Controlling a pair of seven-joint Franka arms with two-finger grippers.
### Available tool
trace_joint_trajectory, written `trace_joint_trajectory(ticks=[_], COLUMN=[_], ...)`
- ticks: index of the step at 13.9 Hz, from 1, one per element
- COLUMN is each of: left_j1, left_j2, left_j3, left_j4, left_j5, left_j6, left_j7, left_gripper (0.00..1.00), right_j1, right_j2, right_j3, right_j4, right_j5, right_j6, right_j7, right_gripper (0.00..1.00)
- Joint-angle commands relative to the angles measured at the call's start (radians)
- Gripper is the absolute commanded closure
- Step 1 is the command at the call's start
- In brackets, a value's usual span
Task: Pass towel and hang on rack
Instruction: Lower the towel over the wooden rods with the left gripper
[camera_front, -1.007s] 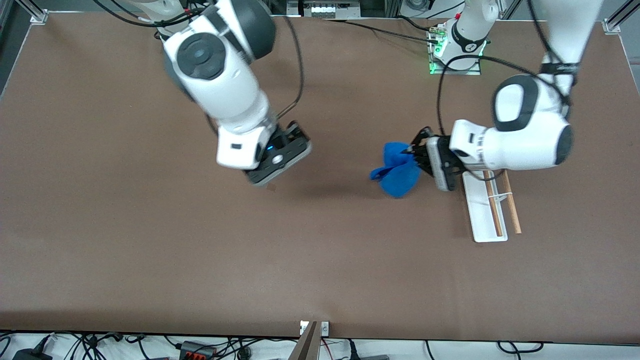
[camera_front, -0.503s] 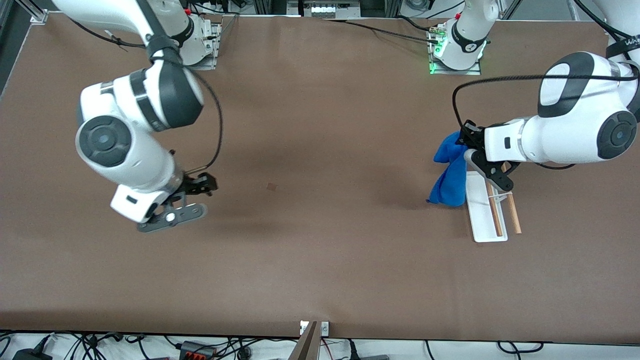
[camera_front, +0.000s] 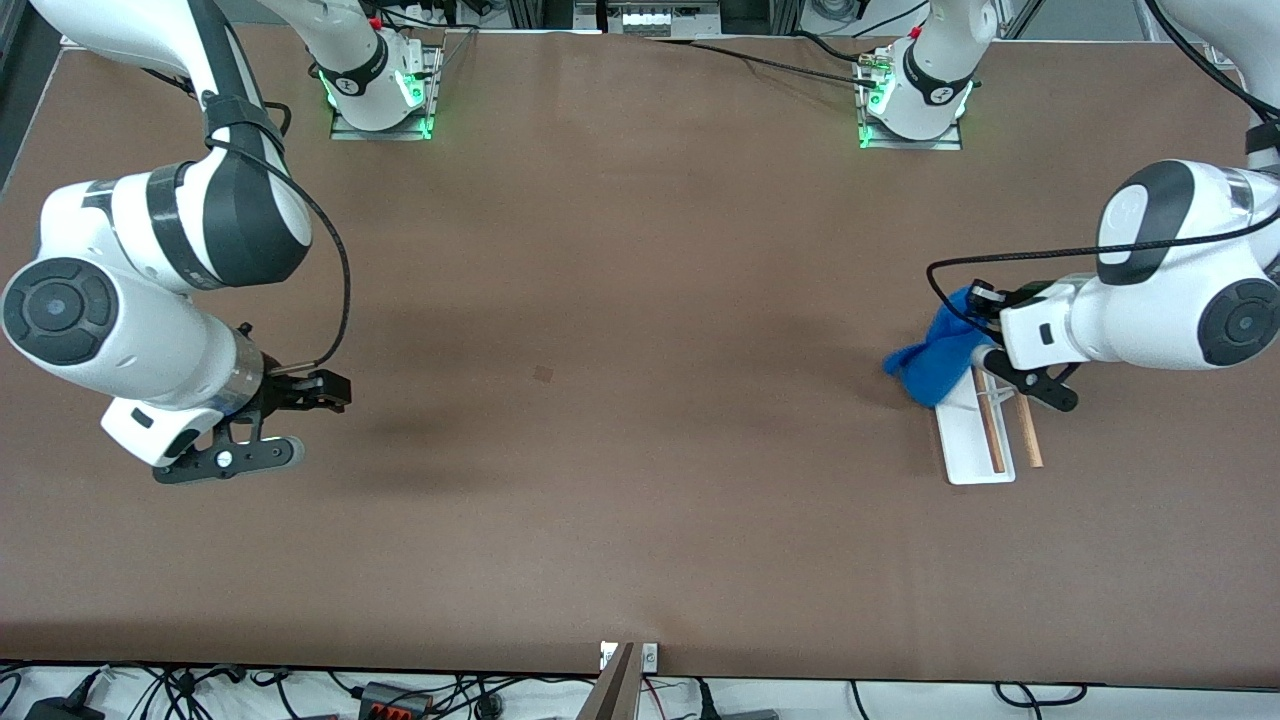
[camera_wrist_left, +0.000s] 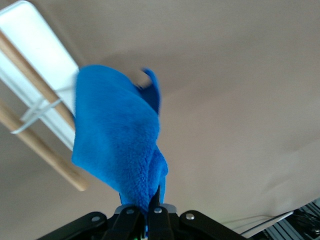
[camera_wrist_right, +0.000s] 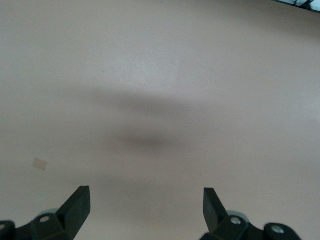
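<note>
My left gripper should let the towel go across both wooden rods at the middle of the rack (camera_front: 1003, 394) (camera_wrist_left: 40, 113).
The towel (camera_front: 935, 358) is a bright blue fuzzy cloth hanging bunched from my left gripper (camera_front: 972, 305), which is shut on its upper edge. It hangs over the end of the rack (camera_front: 962, 440) that lies farther from the front camera. The rack is a white tray with two wooden rods (camera_front: 992, 432). In the left wrist view the towel (camera_wrist_left: 117, 140) drapes down from my left gripper (camera_wrist_left: 151, 201) in front of one rod (camera_wrist_left: 35, 75) and the white base (camera_wrist_left: 37, 47); I cannot tell whether they touch. My right gripper (camera_front: 322, 390) waits open over bare table at the right arm's end, holding nothing (camera_wrist_right: 145, 200).
A small tan mark (camera_front: 543, 373) lies on the brown table near its middle, and shows in the right wrist view as a pale mark (camera_wrist_right: 40, 163). Both arm bases stand along the edge farthest from the front camera. Cables run along the nearest edge.
My left gripper has carried the towel from the table's middle toward the left arm's end, to over the rack. The right arm has pulled back to its own end, gripper still open.
</note>
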Motion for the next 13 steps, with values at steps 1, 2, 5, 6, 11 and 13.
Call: trace_joint_trajectory(ticks=[1, 2, 5, 6, 11, 13], left_j1=[0.028, 0.036, 0.083, 0.099, 0.152, 0.174], left_j2=[0.044, 0.061, 0.101, 0.119, 0.171, 0.193], left_j3=[-0.008, -0.007, -0.009, -0.009, -0.008, -0.007], left_j4=[0.040, 0.077, 0.120, 0.123, 0.143, 0.144], left_j5=[0.023, 0.031, 0.074, 0.074, 0.080, 0.079], left_j6=[0.000, 0.000, 0.000, 0.002, 0.103, 0.123], left_j7=[0.085, 0.106, 0.203, 0.247, 0.375, 0.434], left_gripper=[1.00, 1.00, 1.00, 1.00, 1.00, 1.00], right_j1=[-0.041, -0.064, -0.122, -0.136, -0.205, -0.198], right_j2=[-0.037, -0.037, -0.074, -0.094, -0.224, -0.252], right_j3=[-0.005, -0.005, -0.011, -0.014, -0.077, -0.108], right_j4=[-0.014, -0.014, -0.020, -0.033, -0.118, -0.119], right_j5=[-0.005, -0.002, 0.062, 0.069, 0.136, 0.133], right_j6=[-0.014, -0.016, -0.016, -0.016, -0.092, -0.134], right_j7=[0.016, 0.008, 0.008, 0.011, -0.012, -0.128], right_gripper=[0.00, 0.00, 0.00, 0.00, 0.00, 0.00])
